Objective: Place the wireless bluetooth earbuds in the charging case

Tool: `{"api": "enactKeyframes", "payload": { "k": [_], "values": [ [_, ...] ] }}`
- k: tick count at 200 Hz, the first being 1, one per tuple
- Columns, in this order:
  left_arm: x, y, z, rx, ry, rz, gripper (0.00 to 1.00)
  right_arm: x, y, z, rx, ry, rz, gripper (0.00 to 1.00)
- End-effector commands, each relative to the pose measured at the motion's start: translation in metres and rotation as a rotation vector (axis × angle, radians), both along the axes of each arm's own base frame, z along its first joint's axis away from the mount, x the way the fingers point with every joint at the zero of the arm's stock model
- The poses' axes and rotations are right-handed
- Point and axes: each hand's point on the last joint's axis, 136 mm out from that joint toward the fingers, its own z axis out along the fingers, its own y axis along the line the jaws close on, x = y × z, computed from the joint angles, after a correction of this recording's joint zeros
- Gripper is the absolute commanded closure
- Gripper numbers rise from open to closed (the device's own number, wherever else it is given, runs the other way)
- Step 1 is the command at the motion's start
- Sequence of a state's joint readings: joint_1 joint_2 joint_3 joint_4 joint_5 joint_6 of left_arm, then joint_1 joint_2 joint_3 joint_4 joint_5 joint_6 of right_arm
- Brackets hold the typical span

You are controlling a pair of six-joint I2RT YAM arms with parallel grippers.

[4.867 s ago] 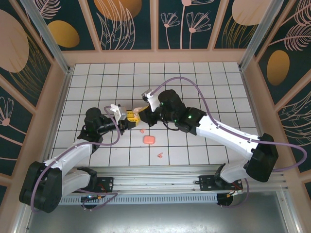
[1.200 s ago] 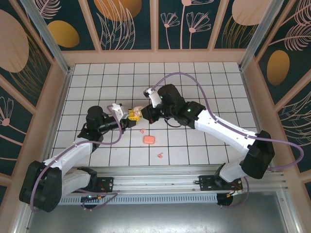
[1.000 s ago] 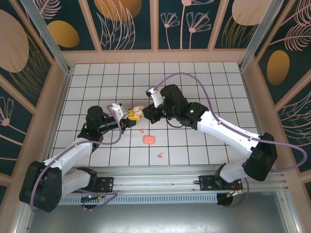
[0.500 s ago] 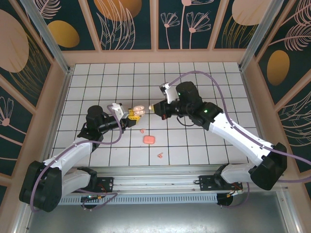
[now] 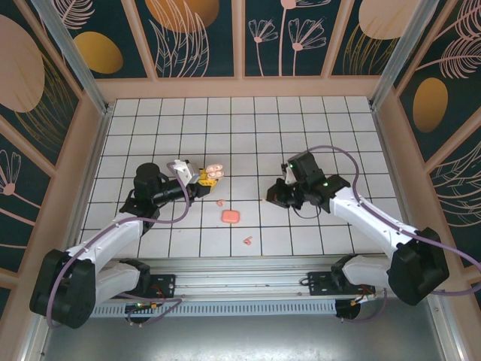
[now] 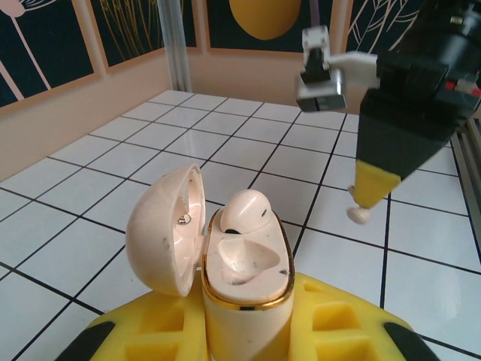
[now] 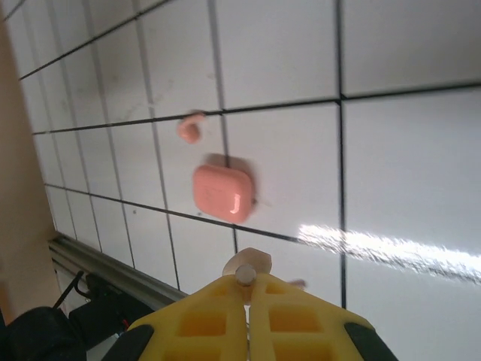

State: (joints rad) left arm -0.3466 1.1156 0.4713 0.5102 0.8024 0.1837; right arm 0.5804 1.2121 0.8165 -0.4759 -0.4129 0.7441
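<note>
I should put the cream earbud down and take it by its head (image 6: 359, 216) before inserting it, because my right gripper pinches it by its stem.
My left gripper (image 5: 201, 177) is shut on an open cream charging case (image 6: 244, 278), lid (image 6: 161, 226) swung left. One cream earbud (image 6: 244, 212) sits in the case's far slot; the near slot (image 6: 240, 256) is empty. My right gripper (image 7: 246, 289) is shut on another cream earbud (image 7: 246, 271), pinched at the fingertips. In the top view the right gripper (image 5: 272, 197) hangs right of centre, well apart from the case (image 5: 213, 172). From the left wrist view I see that earbud (image 6: 359, 215) under the right fingertips (image 6: 370, 184).
A shut pink case (image 5: 231, 216) lies on the tiled floor between the arms, also below my right gripper (image 7: 222, 193). One pink earbud (image 5: 219, 202) lies beside it, another pink earbud (image 5: 246, 241) nearer the front rail. Wooden walls ring the floor.
The right arm has pulled away from the cream case, swinging right and toward the near side with the cream earbud still pinched. The left arm and the case have stayed put.
</note>
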Motion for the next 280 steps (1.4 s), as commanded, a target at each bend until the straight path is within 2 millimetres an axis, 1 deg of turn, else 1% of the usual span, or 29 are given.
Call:
{"api": "enactKeyframes", "payload": {
  "k": [1,16,33,36,43,100,147,169,180,192,202,216,229,248,251,265,280],
  "values": [
    [0.001,-0.003,0.010,-0.003,-0.036,-0.015,0.82,-0.003,-0.013,-0.010,0.005,0.084,-0.122,0.93],
    [0.001,-0.003,0.009,-0.004,-0.034,-0.019,0.82,-0.005,-0.017,-0.021,-0.016,0.112,-0.135,0.93],
    [0.001,-0.003,0.009,-0.005,-0.031,-0.019,0.82,-0.009,-0.017,-0.031,-0.027,0.142,-0.126,0.93],
    [0.001,-0.003,0.010,-0.006,-0.033,-0.019,0.82,-0.004,-0.023,-0.033,-0.029,0.146,-0.149,0.93],
    [0.002,-0.003,0.011,-0.005,-0.035,-0.015,0.82,-0.004,-0.025,-0.038,-0.030,0.159,-0.154,0.92],
    [0.002,-0.003,0.005,0.005,-0.023,-0.015,0.82,-0.013,-0.024,-0.075,-0.028,0.259,-0.133,0.93],
    [0.002,-0.004,0.000,0.006,-0.008,-0.021,0.83,-0.019,-0.025,-0.089,-0.063,0.306,-0.097,0.92],
    [0.003,-0.003,0.000,0.007,-0.008,-0.017,0.83,-0.023,-0.028,-0.095,-0.091,0.331,-0.071,0.88],
    [0.003,-0.003,0.000,0.007,-0.008,-0.017,0.83,-0.024,-0.029,-0.096,-0.107,0.335,-0.055,0.84],
    [0.002,-0.003,-0.001,0.007,-0.005,-0.017,0.83,-0.022,-0.030,-0.092,-0.125,0.324,-0.038,0.78],
    [0.002,-0.003,0.000,0.007,-0.006,-0.015,0.83,-0.018,-0.031,-0.086,-0.142,0.296,-0.015,0.71],
    [0.003,-0.003,0.001,0.006,-0.012,-0.014,0.83,-0.009,-0.032,-0.069,-0.169,0.231,0.040,0.65],
    [0.003,-0.003,0.002,0.005,-0.014,-0.015,0.83,0.002,-0.034,-0.050,-0.217,0.156,0.114,0.64],
    [0.003,-0.004,0.002,0.002,-0.009,-0.023,0.83,0.021,-0.037,-0.020,-0.306,-0.003,0.274,0.62],
    [0.002,-0.005,0.002,0.002,-0.009,-0.026,0.83,0.021,-0.039,-0.019,-0.325,-0.017,0.302,0.61],
    [0.002,-0.005,0.002,0.000,-0.012,-0.027,0.83,0.035,-0.041,-0.004,-0.393,-0.158,0.450,0.61],
    [0.001,-0.004,0.004,-0.001,-0.016,-0.024,0.83,0.042,-0.041,0.003,-0.452,-0.298,0.638,0.59]
  ]
}}
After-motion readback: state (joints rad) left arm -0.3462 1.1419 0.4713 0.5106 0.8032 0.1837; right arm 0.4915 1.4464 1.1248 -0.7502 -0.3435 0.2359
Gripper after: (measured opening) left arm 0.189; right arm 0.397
